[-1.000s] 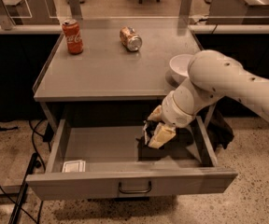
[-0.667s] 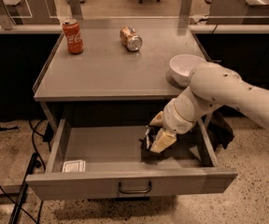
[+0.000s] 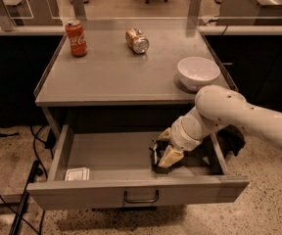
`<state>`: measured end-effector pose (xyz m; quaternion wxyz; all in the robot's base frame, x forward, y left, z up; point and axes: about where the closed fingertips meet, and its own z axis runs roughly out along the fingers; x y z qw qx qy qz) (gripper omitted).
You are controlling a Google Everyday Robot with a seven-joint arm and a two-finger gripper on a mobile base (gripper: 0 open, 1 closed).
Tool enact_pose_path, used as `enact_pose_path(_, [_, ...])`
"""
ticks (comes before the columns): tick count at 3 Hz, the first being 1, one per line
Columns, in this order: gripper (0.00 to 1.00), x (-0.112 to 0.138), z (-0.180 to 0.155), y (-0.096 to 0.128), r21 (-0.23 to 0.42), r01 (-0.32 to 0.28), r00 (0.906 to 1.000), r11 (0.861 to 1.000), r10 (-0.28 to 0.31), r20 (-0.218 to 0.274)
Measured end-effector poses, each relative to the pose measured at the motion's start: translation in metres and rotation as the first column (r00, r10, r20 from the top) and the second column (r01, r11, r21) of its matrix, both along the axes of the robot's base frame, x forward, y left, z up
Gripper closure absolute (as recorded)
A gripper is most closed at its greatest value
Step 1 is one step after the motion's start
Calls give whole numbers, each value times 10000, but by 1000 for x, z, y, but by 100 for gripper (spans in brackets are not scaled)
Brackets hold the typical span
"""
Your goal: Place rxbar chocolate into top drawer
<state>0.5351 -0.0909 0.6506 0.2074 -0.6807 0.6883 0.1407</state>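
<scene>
Next, my gripper lets go of the rxbar chocolate on the open top drawer's bottom [image 3: 155, 160], a little way behind the bar handle.
The top drawer [image 3: 97, 189] of the grey metal table stands pulled open, its bar handle [image 3: 141, 198] at the centre of the front panel. My gripper [image 3: 163, 149] reaches down into the right half of the drawer, its tan fingers [image 3: 171, 156] low over the drawer floor. It is shut on the rxbar chocolate [image 3: 155, 158], a dark bar with white marks that sits at the fingertips, at or just above the drawer floor. My white arm comes in from the right over the drawer's right wall.
A small white square packet [image 3: 77, 174] lies in the drawer's front left corner. On the tabletop [image 3: 111, 77] stand an upright red cola can [image 3: 76, 38], a can lying on its side [image 3: 137, 40] and a white bowl [image 3: 199, 72]. Cables run on the floor at left.
My gripper has sunk a little lower into the drawer with the dark bar. Everything else is where it was.
</scene>
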Motion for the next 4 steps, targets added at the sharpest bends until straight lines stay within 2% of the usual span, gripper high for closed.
enact_pose_path(3, [100, 6, -51, 8, -34, -434, 9990, 9991, 434, 103])
enact_pose_path(4, [81, 7, -57, 12, -67, -489, 9988, 9988, 489, 66])
